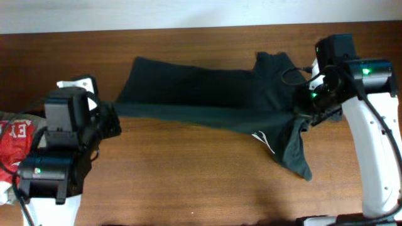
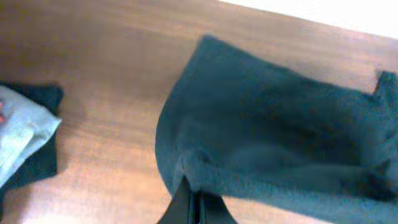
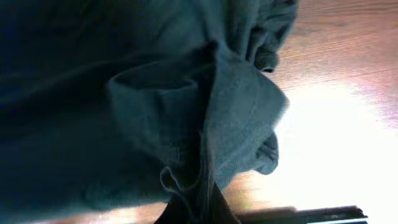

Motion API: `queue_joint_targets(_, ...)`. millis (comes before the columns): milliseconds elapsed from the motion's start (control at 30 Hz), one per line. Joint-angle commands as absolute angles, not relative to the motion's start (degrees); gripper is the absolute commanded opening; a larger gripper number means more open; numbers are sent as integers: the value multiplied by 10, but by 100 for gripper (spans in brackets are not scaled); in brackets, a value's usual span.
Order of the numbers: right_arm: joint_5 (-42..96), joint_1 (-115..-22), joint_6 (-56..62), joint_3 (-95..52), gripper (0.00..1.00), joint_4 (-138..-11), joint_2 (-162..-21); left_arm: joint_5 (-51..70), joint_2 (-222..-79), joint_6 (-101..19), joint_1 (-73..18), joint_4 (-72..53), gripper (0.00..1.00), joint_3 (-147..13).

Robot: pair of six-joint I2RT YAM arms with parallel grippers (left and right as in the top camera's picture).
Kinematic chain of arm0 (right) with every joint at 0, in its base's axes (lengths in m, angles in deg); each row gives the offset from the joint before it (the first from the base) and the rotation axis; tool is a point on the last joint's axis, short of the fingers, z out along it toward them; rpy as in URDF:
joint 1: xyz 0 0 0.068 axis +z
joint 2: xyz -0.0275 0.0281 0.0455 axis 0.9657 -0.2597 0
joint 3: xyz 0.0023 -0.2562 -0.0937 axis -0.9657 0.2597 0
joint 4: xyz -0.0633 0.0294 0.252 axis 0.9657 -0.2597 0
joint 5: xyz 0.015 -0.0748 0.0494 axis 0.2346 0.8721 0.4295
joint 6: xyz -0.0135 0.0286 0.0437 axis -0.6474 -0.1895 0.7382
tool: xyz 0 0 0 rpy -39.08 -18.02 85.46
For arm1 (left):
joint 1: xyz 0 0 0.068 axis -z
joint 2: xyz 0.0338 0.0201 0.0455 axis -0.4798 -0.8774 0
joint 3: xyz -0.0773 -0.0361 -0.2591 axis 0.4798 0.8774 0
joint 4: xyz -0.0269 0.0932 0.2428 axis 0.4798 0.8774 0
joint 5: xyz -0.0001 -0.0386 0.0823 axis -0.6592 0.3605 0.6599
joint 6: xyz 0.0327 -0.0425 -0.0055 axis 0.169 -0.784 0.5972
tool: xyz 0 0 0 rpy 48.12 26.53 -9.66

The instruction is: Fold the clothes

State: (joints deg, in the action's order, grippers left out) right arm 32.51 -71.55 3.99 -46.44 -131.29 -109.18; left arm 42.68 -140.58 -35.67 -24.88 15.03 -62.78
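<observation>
Next, I let go of the bunched cloth with my right gripper on the T-shirt (image 1: 274,91), just in front of the T-shirt's raised back corner.
The dark blackish-green T-shirt (image 1: 207,94) lies stretched across the back of the wooden table, a bit of white lettering (image 1: 264,141) showing near its right front. My left gripper (image 1: 108,113) is shut on the shirt's left edge, which also shows in the left wrist view (image 2: 267,137) with the closed fingers (image 2: 194,202) pinching the hem. My right gripper (image 1: 303,113) is shut on bunched cloth at the shirt's right side; the right wrist view shows folds (image 3: 186,106) rising from the closed fingers (image 3: 199,199). A flap hangs down front right (image 1: 295,154).
A red garment with white letters (image 1: 16,141) lies at the table's left edge beside the left arm. A grey-beige garment on dark cloth (image 2: 22,140) shows at the left of the left wrist view. Bare wood (image 1: 188,182) lies in front of the shirt.
</observation>
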Motion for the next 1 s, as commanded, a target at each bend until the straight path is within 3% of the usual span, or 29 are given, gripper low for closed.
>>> queue_joint_targets(0,321,-647,42,-471,4,-1317,-1057,398,-1402,-351,-251,210,1,-631)
queue_joint_targets(100,430,-611,81,-477,4,-1248,-1004,401,-1396,-351,-251,160,0,-632)
queue_joint_targets(267,594,-611,52,-687,4,-1235,-977,495,-1379,-307,-251,9,1,-737)
queue_joint_targets(467,601,-611,2,-1019,4,-1309,-976,509,-1378,-207,-251,34,1,-1038)
queue_joint_targets(633,579,-611,2,-1050,4,-1338,-999,509,-1397,-206,-251,53,1,-1101)
queue_joint_targets(800,538,-613,-25,-1049,4,-1349,-1244,495,-1624,-206,-251,53,1,-1100)
queue_joint_targets(867,529,-646,-24,-1049,4,-1251,-1331,456,-1740,-211,-251,-9,0,-1100)
queue_joint_targets(967,483,-739,-21,-1084,4,-1106,-1334,455,-1821,-241,-251,-156,1,-1105)
